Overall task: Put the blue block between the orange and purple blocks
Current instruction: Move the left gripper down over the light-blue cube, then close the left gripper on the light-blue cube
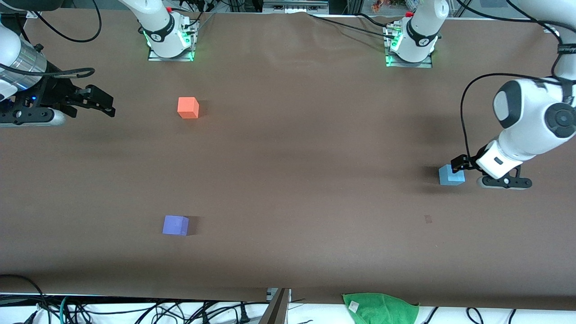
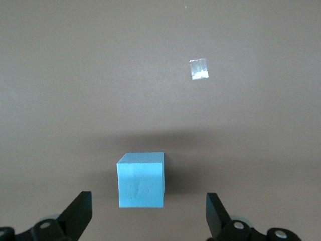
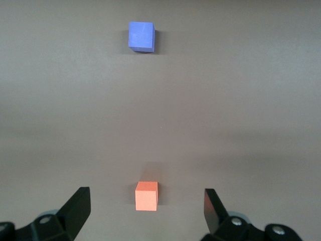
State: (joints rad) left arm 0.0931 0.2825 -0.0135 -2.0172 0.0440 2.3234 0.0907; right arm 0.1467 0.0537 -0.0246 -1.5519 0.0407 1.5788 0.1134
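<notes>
The robot's left gripper should next close on two opposite sides [image 1: 452, 174] [image 2: 141, 182] of the sky-blue block, because that block goes between the orange block and the purple block.
The sky-blue block [image 1: 450, 176] [image 2: 141, 179] sits on the brown table toward the left arm's end. My left gripper [image 1: 464, 167] [image 2: 148, 217] is above it and open. The cube lies just ahead of the fingertips [image 2: 80, 211] and nothing grips it. The orange block [image 1: 188, 108] [image 3: 146, 196] and the purple block [image 1: 175, 225] [image 3: 141, 36] stand well apart toward the right arm's end, the purple one nearer the front camera. My right gripper [image 1: 104, 104] [image 3: 146, 217] waits open and empty at that end of the table, pointing at the orange block.
A small shiny tape mark [image 1: 428, 219] [image 2: 199, 69] lies on the table near the blue block. A green cloth [image 1: 380, 307] hangs at the table's front edge. The two arm bases [image 1: 171, 40] [image 1: 411, 45] stand along the back edge.
</notes>
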